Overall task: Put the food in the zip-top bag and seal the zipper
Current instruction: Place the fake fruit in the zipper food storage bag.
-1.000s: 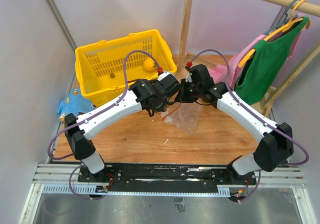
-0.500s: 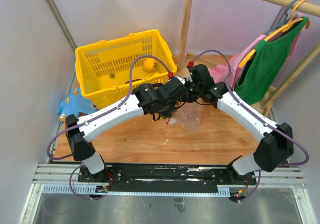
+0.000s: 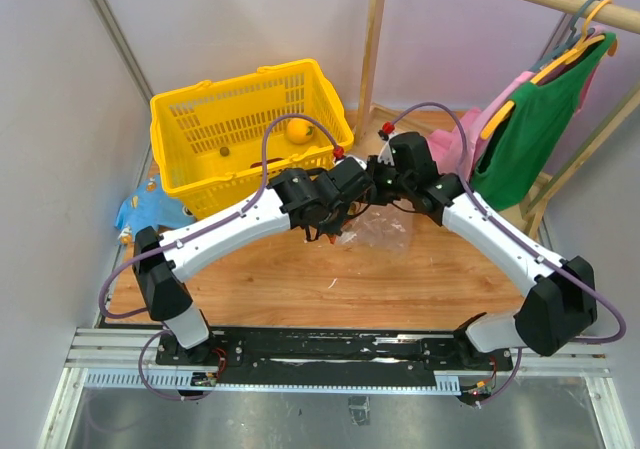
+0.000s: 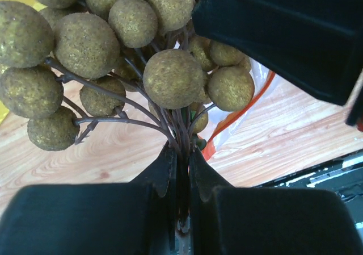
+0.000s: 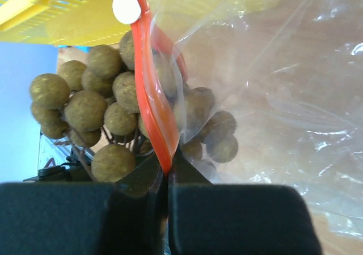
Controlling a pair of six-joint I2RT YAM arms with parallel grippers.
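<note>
I will open my right gripper, grip the zipper strip (image 5: 161,136) again and pull the bag over the brown fruits, since several fruits lie outside the bag's red-orange zipper strip.
My left gripper (image 4: 181,153) is shut on the stems of the bunch of olive-brown longans (image 4: 170,76) and holds it at the mouth of the zip-top bag (image 5: 272,90). Some longans (image 5: 218,133) show behind the clear plastic, others (image 5: 85,104) outside it. My right gripper (image 5: 167,172) is shut on the red-orange zipper strip (image 5: 153,104); its white slider tab (image 5: 126,6) is at the far end. In the top view the two grippers meet over the bag (image 3: 385,231) at mid-table. A yellow-orange fruit (image 3: 297,130) lies in the yellow basket.
The yellow basket (image 3: 190,109) stands at the back left, just behind the left gripper (image 3: 335,214). A blue packet (image 3: 145,209) lies left of it. A wooden post (image 3: 372,39) and hanging green and pink clothes (image 3: 530,119) stand at the back right.
My left gripper has moved right with the longans, up against the bag's mouth. My right gripper has shifted slightly right, still holding the bag's strip.
</note>
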